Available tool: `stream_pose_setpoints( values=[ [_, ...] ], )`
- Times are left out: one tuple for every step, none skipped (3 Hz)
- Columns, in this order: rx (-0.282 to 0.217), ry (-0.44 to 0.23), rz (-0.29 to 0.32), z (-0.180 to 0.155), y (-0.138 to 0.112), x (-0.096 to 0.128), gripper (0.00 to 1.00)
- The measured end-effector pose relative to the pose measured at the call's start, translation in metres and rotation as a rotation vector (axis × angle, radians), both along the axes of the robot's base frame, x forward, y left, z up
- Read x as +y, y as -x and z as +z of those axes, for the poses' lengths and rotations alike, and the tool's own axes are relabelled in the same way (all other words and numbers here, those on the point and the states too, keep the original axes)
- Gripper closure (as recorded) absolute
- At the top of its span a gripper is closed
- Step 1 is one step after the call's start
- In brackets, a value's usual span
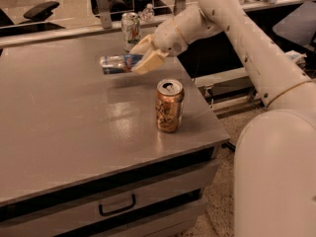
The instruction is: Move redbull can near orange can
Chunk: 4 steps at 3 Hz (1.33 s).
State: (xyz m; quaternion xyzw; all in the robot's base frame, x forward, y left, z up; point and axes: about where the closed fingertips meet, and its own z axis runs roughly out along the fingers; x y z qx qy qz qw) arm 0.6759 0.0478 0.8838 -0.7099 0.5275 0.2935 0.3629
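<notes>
Next, I let go of the redbull can on the grey table point(156, 69), just behind the orange can, so that it lies on its side.
The redbull can point(116, 63) is slim, blue and silver, and lies sideways in the air above the grey table point(59, 132). My gripper point(144, 57) is shut on its right end and holds it a little above the tabletop, behind and left of the orange can. The orange can point(169, 105) stands upright near the table's front right edge, copper-coloured with dark markings and a silver top.
A white-and-green can point(131, 30) stands upright at the table's back edge, just behind my gripper. A small clear bottle point(147, 13) stands behind it. The table has a drawer with a handle point(116, 205) at the front. Office chairs stand at the back left.
</notes>
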Motion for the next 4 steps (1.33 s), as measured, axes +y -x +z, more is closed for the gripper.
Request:
stream_pose_setpoints(
  values=[
    [-0.024, 0.007, 0.073, 0.005, 0.007, -0.049, 1.00],
    [-0.047, 0.031, 0.100, 0.003, 0.008, -0.085, 1.00],
    [-0.067, 0.024, 0.133, -0.002, 0.007, -0.096, 1.00],
    [-0.087, -0.007, 0.172, -0.003, 0.012, -0.098, 1.00]
  ],
)
